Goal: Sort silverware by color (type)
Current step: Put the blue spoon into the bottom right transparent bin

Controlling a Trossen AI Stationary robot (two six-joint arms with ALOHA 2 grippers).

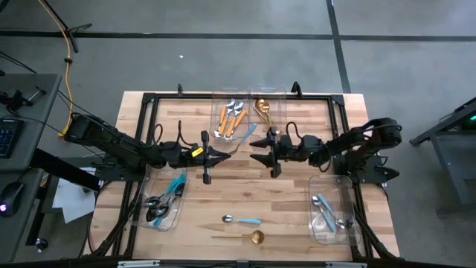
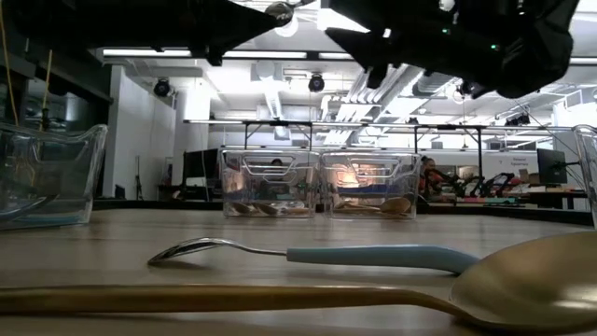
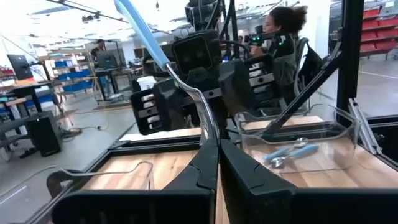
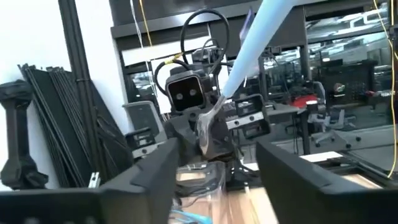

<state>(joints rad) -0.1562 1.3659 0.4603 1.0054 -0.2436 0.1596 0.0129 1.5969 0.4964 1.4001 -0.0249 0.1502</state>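
The utensil's blue handle slants above the open fingers of the robot's right gripper, so that right gripper should reach in further and close on the handle's lower end (image 4: 230,89).
Over the middle of the table my left gripper (image 1: 227,156) is shut on a utensil (image 1: 245,138) with a silver head and a light-blue handle (image 3: 140,28). Facing it from the right, my right gripper (image 1: 255,150) stands open. In the right wrist view its fingers (image 4: 155,171) flank the space below the handle (image 4: 261,37) without touching it. A light-blue-handled spoon (image 1: 242,220) and a gold spoon (image 1: 256,237) lie flat on the table near its front edge. My left gripper pinches the utensil's silver head end (image 3: 212,134) between its two fingers. The fingers reach about level from the table's left. The utensil is lifted clear of the table, and its blue handle slants up and away toward my right gripper.
Two clear bins stand at the far middle, one with orange-handled pieces (image 1: 230,117) and one with gold pieces (image 1: 265,110). A bin at the near left (image 1: 165,205) holds dark spoons with blue handles. A bin at the near right (image 1: 331,212) holds light-blue-handled spoons. A person (image 3: 283,37) sits beyond the table.
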